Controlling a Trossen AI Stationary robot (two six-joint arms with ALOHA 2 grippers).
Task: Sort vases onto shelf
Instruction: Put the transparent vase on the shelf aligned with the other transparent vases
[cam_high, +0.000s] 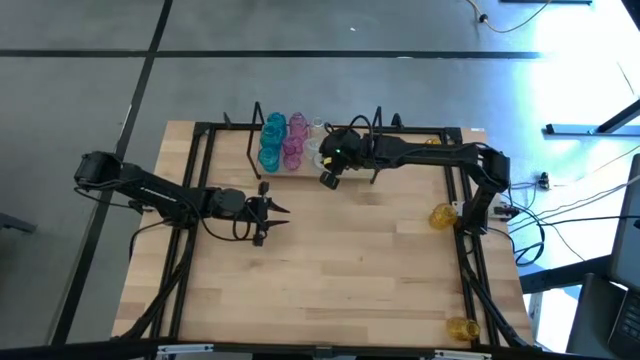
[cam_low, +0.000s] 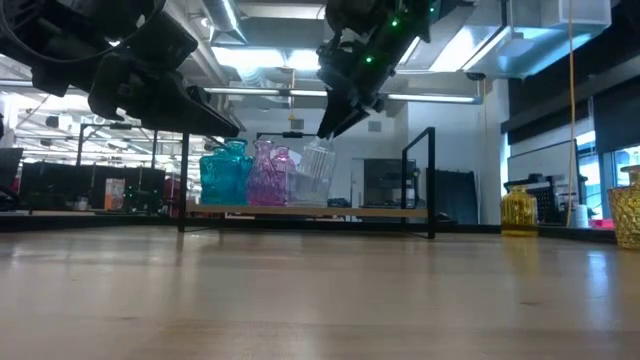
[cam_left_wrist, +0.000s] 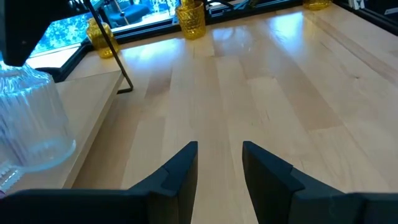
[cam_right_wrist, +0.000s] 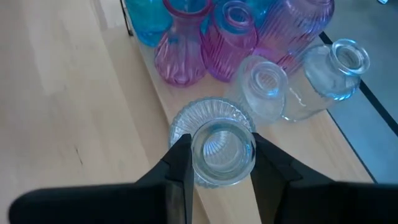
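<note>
The clear ribbed vase stands apart from the front pink vase, so the robot's right gripper should open, grip its neck (cam_right_wrist: 222, 151) again and move it toward the pink vase.
The shelf (cam_low: 380, 211) stands at the table's far edge. At its left end stand teal vases (cam_high: 272, 140), pink vases (cam_right_wrist: 180, 59) and two clear vases (cam_right_wrist: 264, 87). My right gripper (cam_right_wrist: 221, 158) is over the shelf's near edge, just right of that group, shut on another clear ribbed vase (cam_low: 315, 165). My left gripper (cam_left_wrist: 219, 163) hangs open over the bare table (cam_high: 350, 260), left of centre, with nothing between its fingers. Yellow vases (cam_high: 443, 216) stand near the table's right edge. My right gripper pinches the clear vase's neck, just under the rim (cam_right_wrist: 249, 142), between its two fingers, one on each side. The fingers come slanting down from above. The vase hangs below them, slightly tilted, over the shelf plank (cam_right_wrist: 311, 143). Whether its base touches the plank I cannot tell.
The shelf's black wire end frames (cam_low: 432, 180) rise above the plank. Right of the vase group the plank is bare. A second yellow vase (cam_high: 462, 326) stands at the near right corner. A black metal frame (cam_high: 195, 200) runs along the table's edges.
</note>
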